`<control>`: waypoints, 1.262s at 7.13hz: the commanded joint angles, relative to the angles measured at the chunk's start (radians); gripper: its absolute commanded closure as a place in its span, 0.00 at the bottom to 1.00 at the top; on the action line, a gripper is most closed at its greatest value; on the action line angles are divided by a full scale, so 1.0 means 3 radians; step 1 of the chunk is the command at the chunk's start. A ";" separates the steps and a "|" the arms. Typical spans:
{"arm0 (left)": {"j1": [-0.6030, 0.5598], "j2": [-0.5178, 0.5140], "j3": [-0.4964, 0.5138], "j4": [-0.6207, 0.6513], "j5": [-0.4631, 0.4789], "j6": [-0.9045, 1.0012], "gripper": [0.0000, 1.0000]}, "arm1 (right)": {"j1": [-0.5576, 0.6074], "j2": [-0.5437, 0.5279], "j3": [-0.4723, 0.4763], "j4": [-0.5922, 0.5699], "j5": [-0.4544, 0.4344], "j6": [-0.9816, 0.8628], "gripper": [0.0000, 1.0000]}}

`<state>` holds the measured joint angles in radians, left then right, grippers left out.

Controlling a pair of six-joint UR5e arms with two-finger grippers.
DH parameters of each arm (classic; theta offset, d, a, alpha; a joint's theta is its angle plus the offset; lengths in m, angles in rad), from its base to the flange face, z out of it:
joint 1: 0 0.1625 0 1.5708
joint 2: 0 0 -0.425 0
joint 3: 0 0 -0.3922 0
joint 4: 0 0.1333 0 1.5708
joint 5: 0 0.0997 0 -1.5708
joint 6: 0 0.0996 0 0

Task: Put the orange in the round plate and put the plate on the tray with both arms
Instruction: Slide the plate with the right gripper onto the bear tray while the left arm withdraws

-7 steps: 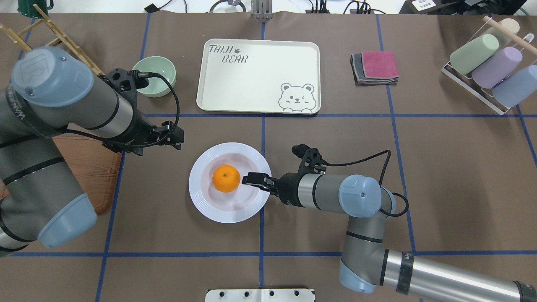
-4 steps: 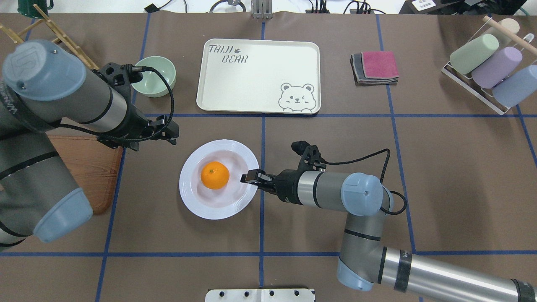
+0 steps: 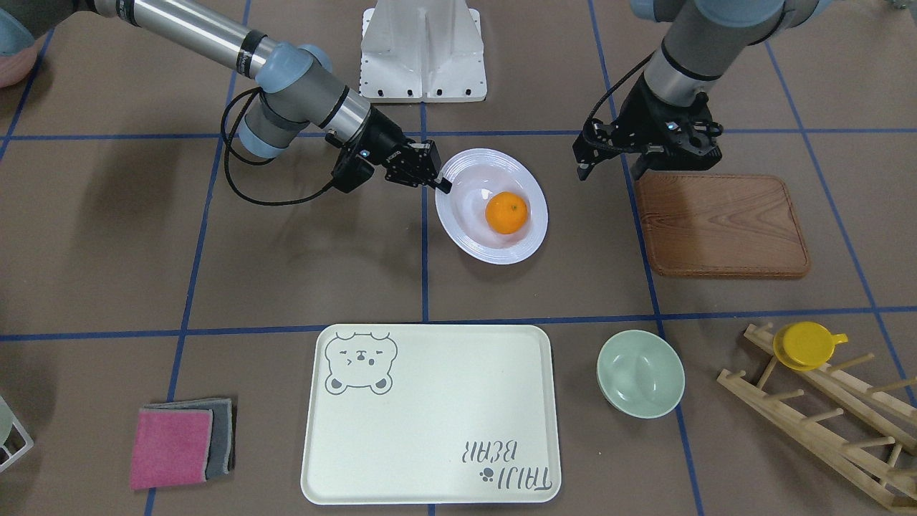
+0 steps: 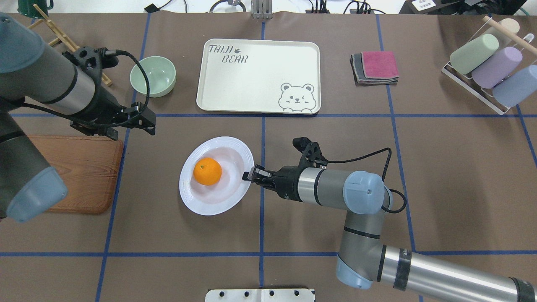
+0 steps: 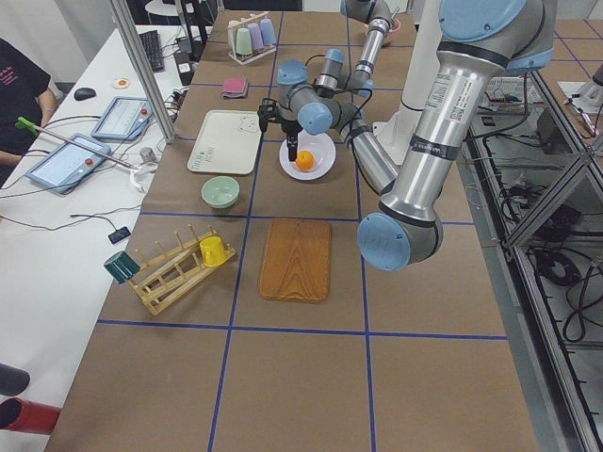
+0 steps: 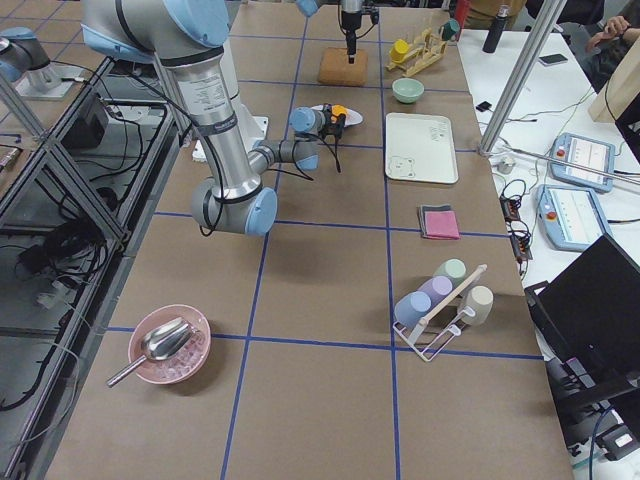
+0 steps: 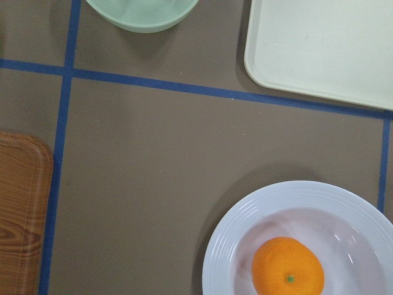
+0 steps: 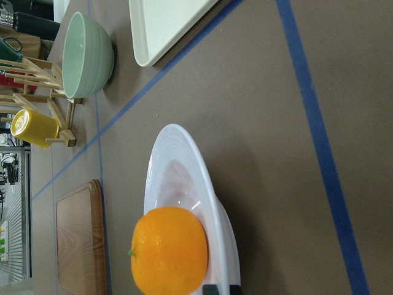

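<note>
Next, my right gripper releases the plate on the cream tray's middle [image 3: 438, 390], between the bear print and the lettering.
The orange [image 4: 207, 171] lies in the sunken centre of the white round plate [image 4: 209, 203], at mid table. My right gripper [image 4: 248, 175] is shut on the plate's right rim, and that side looks slightly raised. The right wrist view shows the orange [image 8: 169, 249] close up, in the plate [image 8: 178, 141]. My left gripper [image 4: 132, 123] hangs open and empty above the table, well left of the plate and apart from it. Its wrist view looks down on the orange [image 7: 287, 273]. The cream tray [image 4: 258, 75] with the bear print lies beyond the plate, with nothing on it.
A pale green bowl [image 4: 152, 76] stands left of the tray. The wooden board [image 4: 79, 176] lies under my left arm. Folded cloths [image 4: 375, 67] and a cup rack [image 4: 491, 69] are at the right. A wooden drying rack [image 3: 824, 401] holds a yellow cup [image 3: 806, 345].
The plate with the orange has slid left, my right gripper staying nearly in place at its rim. My left arm has drawn back to the left, away from the plate.
</note>
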<state>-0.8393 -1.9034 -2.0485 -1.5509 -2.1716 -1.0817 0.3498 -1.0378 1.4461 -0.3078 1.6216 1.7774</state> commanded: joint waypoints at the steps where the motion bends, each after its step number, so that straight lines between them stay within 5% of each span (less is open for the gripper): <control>1: -0.0223 0.0254 -0.0125 -0.0005 -0.0109 0.0398 0.07 | 0.0036 0.0089 0.0027 0.0110 -0.0092 0.0190 1.00; 5: -0.0515 0.0550 -0.0095 -0.0010 -0.0068 0.1342 0.06 | 0.0291 0.0095 0.0012 0.0520 -0.0581 0.0792 1.00; 7: -0.0643 0.0648 0.0002 -0.0041 -0.0073 0.1667 0.06 | 0.0408 0.0278 -0.0359 0.0505 -0.1107 0.1119 1.00; 9: -0.0664 0.0654 0.0063 -0.0041 -0.0073 0.1673 0.06 | 0.0486 0.0401 -0.0662 0.0403 -0.1329 0.1319 1.00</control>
<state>-1.0338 -1.7101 -2.0444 -1.5625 -2.1935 -0.5874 0.4824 -0.9399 1.3001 -0.1653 1.2760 2.1222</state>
